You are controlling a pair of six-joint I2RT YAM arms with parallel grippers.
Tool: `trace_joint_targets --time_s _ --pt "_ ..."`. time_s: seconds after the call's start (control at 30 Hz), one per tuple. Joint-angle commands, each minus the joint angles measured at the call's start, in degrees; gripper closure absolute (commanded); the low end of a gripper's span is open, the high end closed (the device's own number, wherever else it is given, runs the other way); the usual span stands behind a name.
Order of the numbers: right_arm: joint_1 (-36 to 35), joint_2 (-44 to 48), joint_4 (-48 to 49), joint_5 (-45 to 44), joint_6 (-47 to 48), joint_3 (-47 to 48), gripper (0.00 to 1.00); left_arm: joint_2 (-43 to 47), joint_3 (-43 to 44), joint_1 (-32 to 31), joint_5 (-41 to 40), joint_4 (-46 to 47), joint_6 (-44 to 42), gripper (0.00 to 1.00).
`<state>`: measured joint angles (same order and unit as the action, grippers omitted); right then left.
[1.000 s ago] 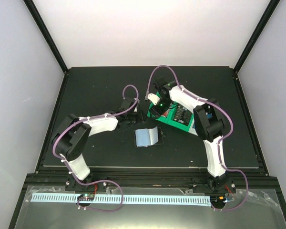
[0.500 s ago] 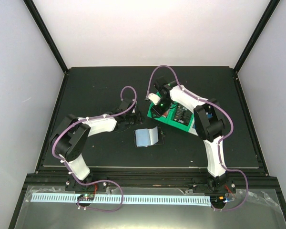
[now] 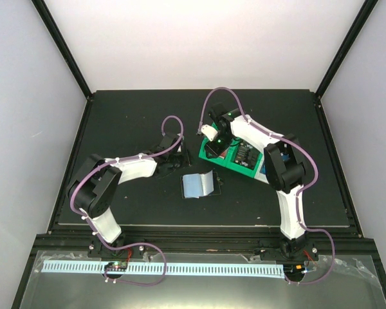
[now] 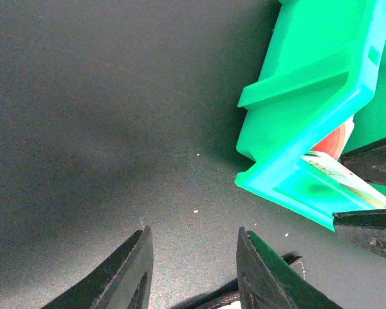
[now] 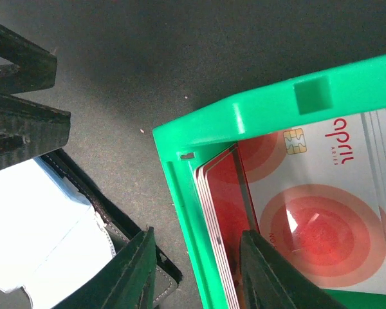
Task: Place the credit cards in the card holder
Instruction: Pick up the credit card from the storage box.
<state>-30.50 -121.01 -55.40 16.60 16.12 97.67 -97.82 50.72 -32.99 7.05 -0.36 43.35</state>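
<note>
Several credit cards lean in a bunch along the side of the green bin, so the robot's right gripper, already open, needs to work them apart and pinch only the inner red card's side [image 5: 228,193].
The card holder [image 3: 199,185] lies open on the black mat, its inside pale blue; its black stitched edge also shows in the right wrist view [image 5: 119,235]. A stack of red-and-white credit cards [image 5: 309,212] lies in the green bin [image 3: 239,161]. My right gripper [image 5: 196,257] is open and empty, straddling the bin's near wall: one finger is over the cards, the other outside above the holder. My left gripper [image 4: 193,257] is open and empty, low over the mat just left of the bin [image 4: 315,96], and a card edge [image 4: 334,145] shows in that view.
The black mat [image 3: 128,116] covers the table inside a black frame. The two grippers sit close together by the bin's left corner, the left one [image 3: 174,162] and the right one [image 3: 209,150]. The left fingers [image 5: 19,122] show in the right wrist view.
My left gripper has drawn back slightly to the left, away from the holder. My right gripper has shifted a little to the right. The holder has not moved.
</note>
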Motion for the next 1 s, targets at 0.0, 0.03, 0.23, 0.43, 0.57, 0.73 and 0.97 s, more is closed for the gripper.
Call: trace_joint_targets --time_s 0.0,0.03,0.23,0.43,0.57,0.73,0.97 --pt "-0.04 2.55 0.03 -0.78 -0.43 0.02 0.63 1.22 -0.17 0.48 -0.5 0.33 -0.11 0.62" --pt "0.0 2.58 -0.04 -0.71 -0.4 -0.02 0.64 1.14 -0.13 0.56 -0.46 0.33 -0.07 0.62" --pt "0.0 2.03 1.41 -4.06 -1.27 -0.17 0.56 0.81 -0.13 0.73 -0.3 0.4 -0.27 0.62" --pt "-0.08 -0.34 1.9 -5.09 -0.63 -0.23 0.46 0.37 -0.1 0.73 0.02 0.6 -0.2 0.62" --pt "-0.08 -0.31 0.79 -2.75 0.04 -1.06 0.46 0.29 0.0 0.74 0.25 0.57 -0.25 0.62" --pt "-0.13 -0.79 0.15 -2.77 0.19 -1.13 0.46 0.0 -0.06 0.87 0.49 0.79 -0.1 0.62" --pt "-0.08 -0.54 -0.54 -0.53 0.67 -1.06 0.49 0.0 -0.14 0.91 0.64 0.84 -0.06 0.62"
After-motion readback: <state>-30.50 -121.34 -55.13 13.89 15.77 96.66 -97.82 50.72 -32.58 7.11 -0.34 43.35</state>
